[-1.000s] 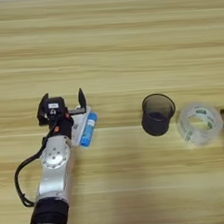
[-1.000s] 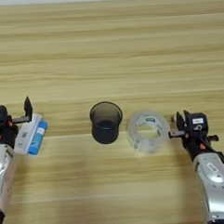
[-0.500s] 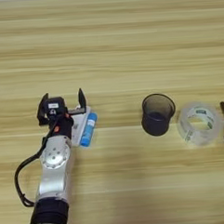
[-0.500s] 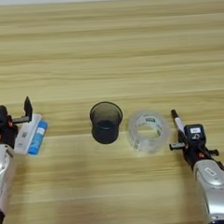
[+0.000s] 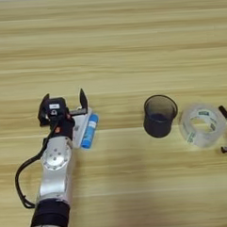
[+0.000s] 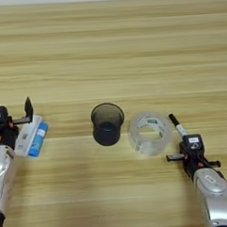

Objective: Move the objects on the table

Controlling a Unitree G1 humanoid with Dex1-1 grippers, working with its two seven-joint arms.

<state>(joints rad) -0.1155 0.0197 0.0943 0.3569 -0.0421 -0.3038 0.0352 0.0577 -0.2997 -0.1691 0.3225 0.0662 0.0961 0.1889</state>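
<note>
The clear tape ring should be taken next by my right gripper, which will close on the side of the clear tape ring (image 5: 219,126) that faces away from the dark cup.
A wide ring of clear tape (image 6: 149,132) with a white-and-green label inside lies on the wooden table (image 6: 112,49), right of a dark cup (image 6: 107,123). My right gripper (image 6: 173,139) is nearly shut just right of the ring. A black-and-white marker pen runs along the ring's right edge and a black finger points left below it. Whether they touch the ring I cannot tell. My left gripper (image 5: 63,101) stands open at the left, with nothing between its fingers. A white-and-blue stick pack (image 5: 86,129) lies against its right side.
The dark cup (image 5: 159,115) stands upright close to the tape's left side, with a narrow gap between them. The left arm (image 5: 55,175) stretches from the bottom edge up to its gripper. The right arm (image 6: 216,199) fills the bottom right corner.
My right gripper has turned and moved toward the front edge, its fingers now down at the table. Tape, cup and left gripper have stayed put.
</note>
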